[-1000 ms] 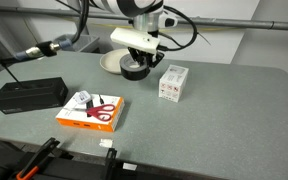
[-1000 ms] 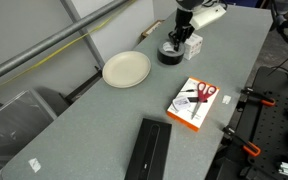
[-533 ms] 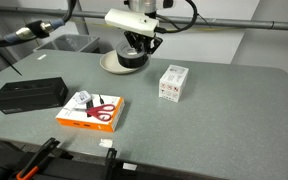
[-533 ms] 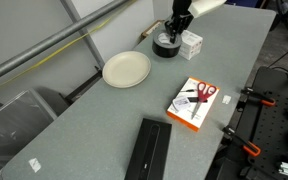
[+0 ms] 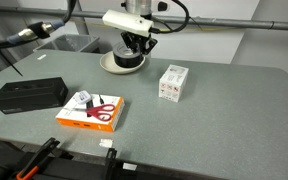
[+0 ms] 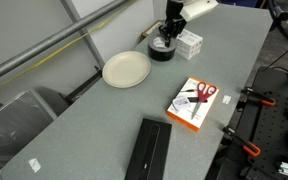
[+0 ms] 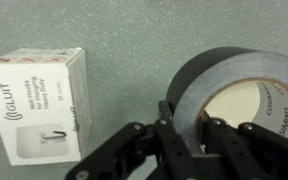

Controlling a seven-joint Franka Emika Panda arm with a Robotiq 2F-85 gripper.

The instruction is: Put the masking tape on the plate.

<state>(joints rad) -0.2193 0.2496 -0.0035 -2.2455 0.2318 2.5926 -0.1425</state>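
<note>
The masking tape, now lifted above the table, will be let go by my gripper near the middle of the cream plate (image 5: 119,63), beyond the orange tray.
My gripper (image 7: 187,118) is shut on the wall of the masking tape (image 7: 224,85), a black ring with a hollow centre. In both exterior views the gripper (image 5: 131,52) (image 6: 168,38) holds the tape (image 5: 130,59) (image 6: 162,49) lifted above the table. In one exterior view the tape hangs in front of the cream plate (image 5: 109,62). In the other exterior view the plate (image 6: 126,69) lies on the table apart from the tape, nearer the table's edge.
A small white box (image 5: 172,82) (image 6: 191,42) (image 7: 39,105) stands close beside the tape. An orange box with scissors (image 5: 91,111) (image 6: 195,102) on top and a flat black box (image 5: 28,95) (image 6: 148,151) lie nearer the front. A metal rail (image 6: 54,45) runs beyond the table.
The gripper lifted the tape off the table and carried it from beside the white box toward the plate.
</note>
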